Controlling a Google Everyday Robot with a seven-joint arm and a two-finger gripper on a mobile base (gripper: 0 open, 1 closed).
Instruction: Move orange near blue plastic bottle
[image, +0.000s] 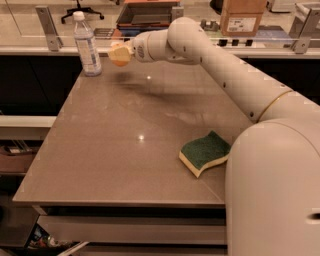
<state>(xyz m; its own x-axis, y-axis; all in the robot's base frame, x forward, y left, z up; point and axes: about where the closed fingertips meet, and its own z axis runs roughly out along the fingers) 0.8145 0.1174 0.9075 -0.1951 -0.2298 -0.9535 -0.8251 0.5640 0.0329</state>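
Note:
My gripper is going to put the orange down on the brown table (113, 69). It will let go of it close against the foot of the blue plastic bottle. The orange is now held just above the table.
The plastic bottle (87, 45), clear with a white cap and pale label, stands upright at the table's far left corner. My gripper (119, 53) is at the end of the white arm reaching across the far side of the table. It is shut on the orange (118, 59), which shows as a bright-orange patch under pale fingers. It holds the fruit above the table, just to the right of the bottle, with a small gap between them.
A green-and-yellow wavy sponge (204, 152) lies on the brown table (125, 145) at the near right. My arm's white body fills the right foreground. A rail and counter with boxes (242, 17) run behind the table.

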